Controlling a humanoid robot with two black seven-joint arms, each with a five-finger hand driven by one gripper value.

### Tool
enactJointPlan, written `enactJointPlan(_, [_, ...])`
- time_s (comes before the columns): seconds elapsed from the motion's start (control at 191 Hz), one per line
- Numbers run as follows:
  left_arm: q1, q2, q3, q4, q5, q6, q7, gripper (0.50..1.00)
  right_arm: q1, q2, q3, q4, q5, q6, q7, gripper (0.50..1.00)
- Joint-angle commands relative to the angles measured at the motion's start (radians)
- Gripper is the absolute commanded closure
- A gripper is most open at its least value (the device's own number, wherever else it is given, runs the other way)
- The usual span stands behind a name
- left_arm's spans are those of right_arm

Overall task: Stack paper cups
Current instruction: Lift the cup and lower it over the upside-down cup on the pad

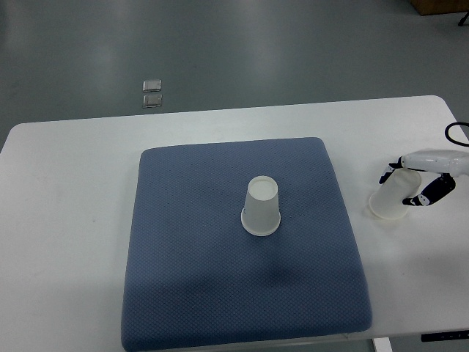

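I need to use my right gripper to set the second white paper cup down over the upside-down cup on the blue mat (264,189).
A white paper cup (261,207) stands upside down near the middle of the blue mat (190,279). A second white paper cup (392,199) is at the right, on the white table beyond the mat's edge, tilted with its wide rim low and to the left. My right hand (414,185) comes in from the right edge and its fingers are curled around this second cup. The left arm does not show.
The blue mat covers the centre of the white table (66,220). A black cable (456,133) loops at the right edge. Two small metal floor plates (152,94) lie on the grey floor beyond the table.
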Motion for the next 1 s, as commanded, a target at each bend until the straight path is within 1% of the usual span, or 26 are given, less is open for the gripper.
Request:
enactJointPlan(0.0, [0.0, 0.0, 0.0, 0.0, 0.0, 0.0, 0.0, 0.5, 0.029, -0.006, 0.003, 0.005, 0.003, 0.002, 0.004, 0.863])
enactJointPlan(0.068, [0.0, 0.0, 0.0, 0.0, 0.0, 0.0, 0.0, 0.5, 0.058, -0.006, 0.02, 0.013, 0.011, 0.007, 0.01, 0.863])
enactJointPlan(0.115, [0.0, 0.0, 0.0, 0.0, 0.0, 0.0, 0.0, 0.5, 0.074, -0.007, 0.037, 0.03, 0.023, 0.024, 0.009, 0.863])
enactJointPlan(0.262, [0.0, 0.0, 0.0, 0.0, 0.0, 0.0, 0.0, 0.5, 0.132, -0.01, 0.098, 0.102, 0.049, 0.148, 0.009, 0.863])
enactJointPlan(0.335, [0.0, 0.0, 0.0, 0.0, 0.0, 0.0, 0.0, 0.5, 0.137, -0.007, 0.141, 0.142, 0.074, 0.203, 0.001, 0.863])
enactJointPlan(0.455, [0.0, 0.0, 0.0, 0.0, 0.0, 0.0, 0.0, 0.5, 0.138, 0.007, 0.21, 0.214, 0.112, 0.275, -0.005, 0.863])
enactJointPlan(0.549, [0.0, 0.0, 0.0, 0.0, 0.0, 0.0, 0.0, 0.5, 0.154, 0.011, 0.244, 0.28, 0.132, 0.318, -0.03, 0.863])
enactJointPlan(0.638, [0.0, 0.0, 0.0, 0.0, 0.0, 0.0, 0.0, 0.5, 0.19, 0.013, 0.252, 0.331, 0.149, 0.341, -0.068, 0.863])
enactJointPlan(0.706, [-0.001, 0.0, 0.0, 0.0, 0.0, 0.0, 0.0, 0.5, 0.201, 0.027, 0.252, 0.347, 0.152, 0.341, -0.096, 0.863])
enactJointPlan(0.801, [0.0, 0.0, 0.0, 0.0, 0.0, 0.0, 0.001, 0.5, 0.204, 0.082, 0.252, 0.346, 0.152, 0.34, -0.128, 0.863])
enactJointPlan(0.994, [0.0, 0.0, 0.0, 0.0, 0.0, 0.0, 0.0, 0.5, 0.204, 0.119, 0.248, 0.344, 0.152, 0.34, -0.176, 0.863])
